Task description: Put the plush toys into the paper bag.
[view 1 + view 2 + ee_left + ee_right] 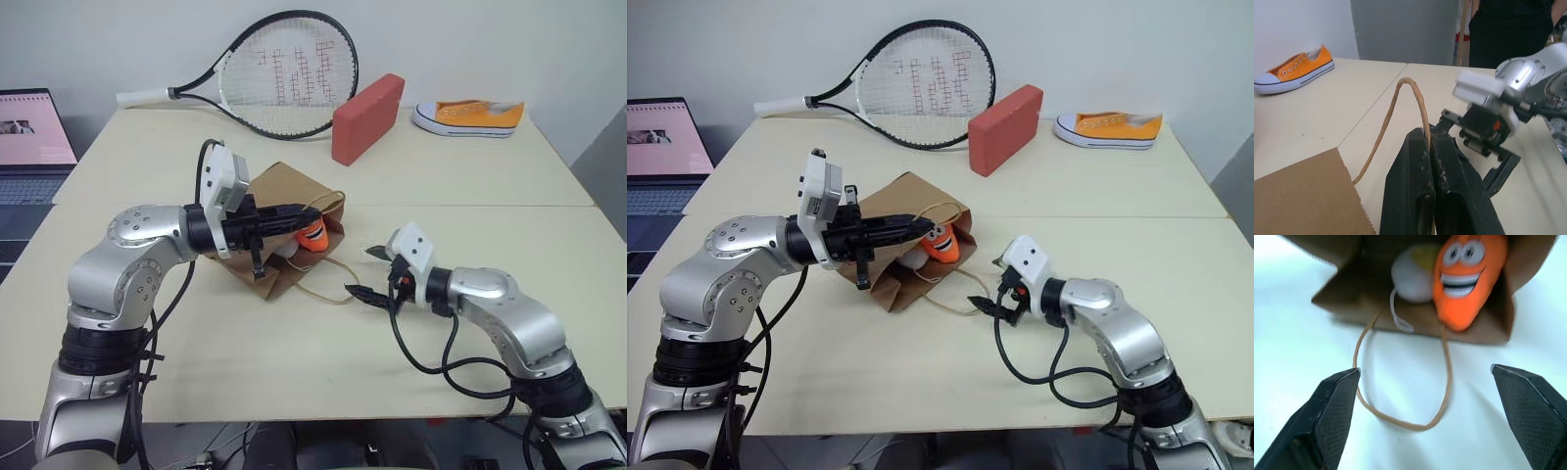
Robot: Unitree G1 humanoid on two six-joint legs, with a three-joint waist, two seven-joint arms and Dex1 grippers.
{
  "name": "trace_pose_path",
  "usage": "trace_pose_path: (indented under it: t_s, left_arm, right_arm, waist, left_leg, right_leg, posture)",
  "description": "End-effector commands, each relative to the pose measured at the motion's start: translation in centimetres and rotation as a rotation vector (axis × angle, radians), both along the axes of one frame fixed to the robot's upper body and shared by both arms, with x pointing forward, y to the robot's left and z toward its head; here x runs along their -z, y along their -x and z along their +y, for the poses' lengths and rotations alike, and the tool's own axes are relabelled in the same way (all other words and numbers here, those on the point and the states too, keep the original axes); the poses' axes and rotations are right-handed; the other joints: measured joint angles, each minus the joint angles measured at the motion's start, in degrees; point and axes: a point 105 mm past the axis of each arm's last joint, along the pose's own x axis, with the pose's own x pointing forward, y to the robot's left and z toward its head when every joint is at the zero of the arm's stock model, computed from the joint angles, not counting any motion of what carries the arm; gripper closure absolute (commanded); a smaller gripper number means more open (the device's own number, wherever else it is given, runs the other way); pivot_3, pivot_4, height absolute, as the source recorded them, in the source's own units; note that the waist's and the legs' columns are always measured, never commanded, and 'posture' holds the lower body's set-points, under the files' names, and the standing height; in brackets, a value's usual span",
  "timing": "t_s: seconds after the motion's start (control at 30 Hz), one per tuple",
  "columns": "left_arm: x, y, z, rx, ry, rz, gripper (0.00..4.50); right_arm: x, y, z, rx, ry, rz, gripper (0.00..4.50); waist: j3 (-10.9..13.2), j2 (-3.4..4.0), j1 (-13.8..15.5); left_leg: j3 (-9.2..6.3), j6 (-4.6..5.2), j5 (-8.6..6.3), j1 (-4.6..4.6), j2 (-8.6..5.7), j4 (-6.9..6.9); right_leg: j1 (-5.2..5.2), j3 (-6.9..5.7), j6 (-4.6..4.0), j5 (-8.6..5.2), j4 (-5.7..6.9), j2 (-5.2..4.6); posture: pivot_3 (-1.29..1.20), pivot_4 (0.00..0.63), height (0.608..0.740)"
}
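The robot's left gripper should release the paper bag upright on the table (pixel 343 258) in front of the red block. The bag now lies on its side mid-table.
The brown paper bag (pixel 275 188) lies on its side mid-table, its mouth facing my right gripper. My left gripper (pixel 299 211) is shut on the bag's upper cord handle (pixel 1400 93), holding the mouth up. Inside the mouth lie both plush toys: the orange grinning carrot (pixel 1464 279) and, beside it, the white fried egg (pixel 1410 274). My right gripper (pixel 1425 369) is open with nothing between its fingers. It hovers a short way in front of the mouth, over the lower handle loop (pixel 1400 421), which lies flat on the table.
At the back of the table lie a tennis racket (pixel 284 73), a red block (pixel 367 117) and an orange-and-white sneaker (pixel 470 116). A laptop (pixel 29 137) sits at the far left. A person in dark clothes (pixel 1513 29) stands beyond the table.
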Motion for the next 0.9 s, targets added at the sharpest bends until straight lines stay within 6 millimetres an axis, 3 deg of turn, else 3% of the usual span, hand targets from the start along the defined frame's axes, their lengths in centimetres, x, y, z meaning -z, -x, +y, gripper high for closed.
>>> trace_pose_path:
  t_s: [0.03,0.2,0.27,0.63,0.67,0.9]
  left_arm:
    - [-1.3,0.2,0.0,0.001,0.006,-0.063,4.5]
    - [-1.3,0.3,0.1,-0.004,0.003,-0.066,4.5]
    - [-1.3,0.3,0.1,-0.006,0.002,-0.068,4.5]
    - [-1.4,0.3,0.6,-0.026,-0.001,-0.077,4.5]
    - [-1.5,0.2,0.6,-0.029,-0.001,-0.082,4.5]
    - [-2.7,-0.3,1.0,-0.043,-0.002,-0.124,4.5]
  right_arm:
    - [0.8,-1.6,0.2,0.057,0.018,-0.037,0.03]
    - [2.2,-3.2,0.7,0.101,0.001,0.003,0.03]
    - [2.6,-3.3,1.2,0.081,0.007,0.011,0.4]
    - [1.7,-3.5,2.2,0.072,-0.042,0.009,4.29]
    - [1.4,-3.5,2.3,0.074,-0.055,0.014,4.46]
    - [-1.5,-2.9,1.3,0.073,-0.146,0.036,4.46]
  waist:
    - [0.0,0.0,0.0]
    - [0.0,0.0,0.03]
    - [0.0,0.0,0.03]
    - [0.0,0.0,0.02]
    - [0.0,0.0,0.02]
    - [0.01,0.01,0.2]
  left_leg:
    - [0.0,0.0,0.0,-0.01,0.0,0.0]
    - [-0.01,0.0,0.0,-0.05,0.0,0.0]
    - [-0.01,0.0,0.0,-0.04,0.0,0.0]
    - [-0.01,0.0,0.0,-0.03,0.0,0.0]
    - [-0.02,0.0,0.0,-0.03,0.0,0.0]
    - [-0.03,0.0,0.0,-0.07,0.0,0.0]
  right_leg:
    - [0.0,0.0,0.01,0.01,0.0,0.0]
    - [0.0,0.0,0.03,0.02,-0.03,0.0]
    - [0.0,0.0,0.03,0.02,-0.02,0.0]
    - [0.0,0.0,0.03,0.02,-0.01,0.0]
    - [0.0,0.0,0.03,0.02,-0.01,0.0]
    - [-0.02,-0.01,0.03,0.02,-0.01,0.0]
  posture:
    - [0.0,0.15,0.74]
    - [0.0,0.15,0.74]
    - [0.0,0.15,0.74]
    - [0.0,0.15,0.74]
    - [0.0,0.15,0.74]
    - [0.0,0.15,0.74]
